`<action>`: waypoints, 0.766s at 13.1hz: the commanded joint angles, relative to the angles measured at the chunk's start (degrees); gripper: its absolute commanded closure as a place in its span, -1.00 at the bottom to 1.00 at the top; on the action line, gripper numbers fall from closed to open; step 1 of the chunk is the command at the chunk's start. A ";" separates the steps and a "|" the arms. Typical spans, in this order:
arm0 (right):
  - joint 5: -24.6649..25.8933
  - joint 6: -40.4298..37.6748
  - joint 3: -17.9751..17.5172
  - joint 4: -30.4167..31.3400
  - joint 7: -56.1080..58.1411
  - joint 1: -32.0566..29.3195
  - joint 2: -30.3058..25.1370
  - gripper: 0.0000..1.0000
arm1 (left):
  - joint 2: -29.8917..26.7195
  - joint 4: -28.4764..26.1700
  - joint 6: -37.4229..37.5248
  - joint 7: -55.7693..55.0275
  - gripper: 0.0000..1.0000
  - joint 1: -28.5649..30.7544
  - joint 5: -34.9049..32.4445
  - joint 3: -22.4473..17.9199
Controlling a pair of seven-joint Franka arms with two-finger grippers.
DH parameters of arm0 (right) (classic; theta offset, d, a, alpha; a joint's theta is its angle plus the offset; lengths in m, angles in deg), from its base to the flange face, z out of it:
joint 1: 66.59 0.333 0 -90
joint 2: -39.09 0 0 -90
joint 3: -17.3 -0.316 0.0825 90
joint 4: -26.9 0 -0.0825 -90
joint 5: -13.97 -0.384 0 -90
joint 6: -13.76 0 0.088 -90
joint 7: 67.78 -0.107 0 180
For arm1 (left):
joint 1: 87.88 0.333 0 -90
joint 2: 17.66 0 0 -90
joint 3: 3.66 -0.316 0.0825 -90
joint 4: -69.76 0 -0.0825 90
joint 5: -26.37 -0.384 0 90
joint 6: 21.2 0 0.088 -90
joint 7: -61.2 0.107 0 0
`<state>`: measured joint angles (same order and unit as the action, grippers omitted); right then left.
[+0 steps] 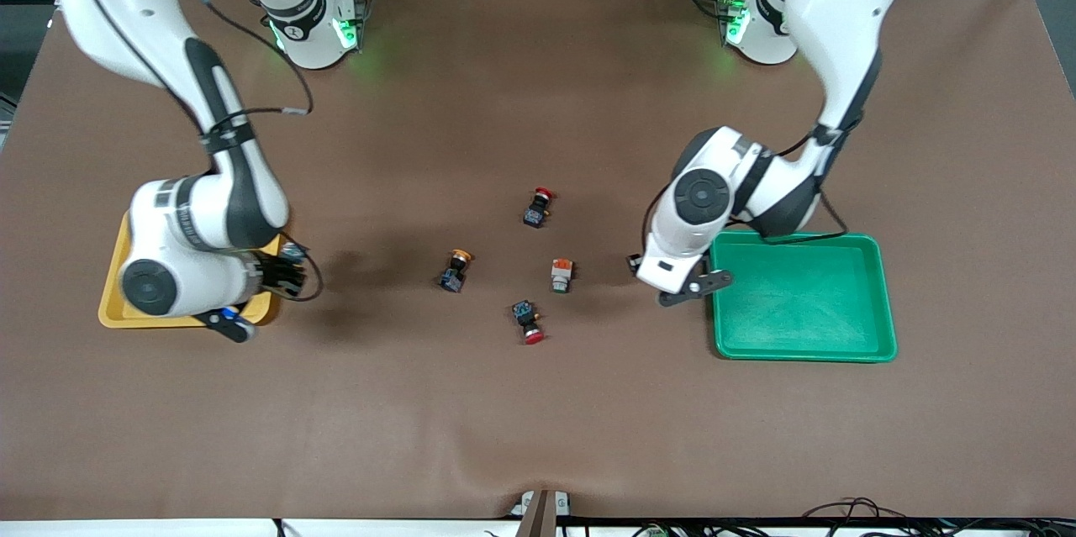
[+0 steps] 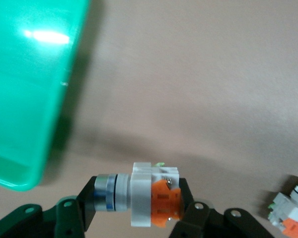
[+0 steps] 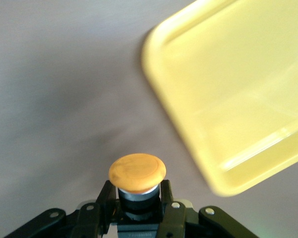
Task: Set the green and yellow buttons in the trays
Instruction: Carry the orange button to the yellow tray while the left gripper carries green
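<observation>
I will use my left gripper to release the white switch, now held just beside the green tray, close to the middle of the empty green tray's bottom [image 1: 814,312].
My left gripper [image 1: 685,289] is shut on a white-bodied switch with an orange band [image 2: 159,198], held over the mat just beside the green tray [image 1: 799,352], at its edge toward the right arm's end. The tray also shows in the left wrist view [image 2: 25,99]. My right gripper [image 1: 231,323] is shut on a black-bodied switch with an orange-yellow cap [image 3: 137,172], over the mat at the corner of the yellow tray [image 1: 109,310], which also shows in the right wrist view [image 3: 238,99]. On the mat lie one more yellow-capped switch [image 1: 455,270] and one more white switch [image 1: 561,275].
Two red-capped switches lie mid-table, one [image 1: 538,207] farther from the front camera than the white switch, one [image 1: 529,322] nearer. The right arm's bulk covers most of the yellow tray. The green tray holds nothing.
</observation>
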<state>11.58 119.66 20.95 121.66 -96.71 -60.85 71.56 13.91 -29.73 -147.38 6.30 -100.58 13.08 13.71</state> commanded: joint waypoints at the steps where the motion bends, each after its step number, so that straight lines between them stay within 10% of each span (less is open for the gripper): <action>1: 1.33 -0.17 -0.75 1.91 10.87 -5.90 -1.35 1.00 | -3.61 -1.24 3.82 2.15 0.65 3.64 -0.77 0.56; 10: 4.94 10.35 -0.83 1.65 39.46 -21.20 4.00 0.99 | -3.97 -0.80 4.72 14.63 0.63 16.91 -1.03 0.56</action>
<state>15.31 126.99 21.41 122.94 -60.02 -80.11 74.02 10.63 -29.85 -142.69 17.97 -86.56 13.07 13.61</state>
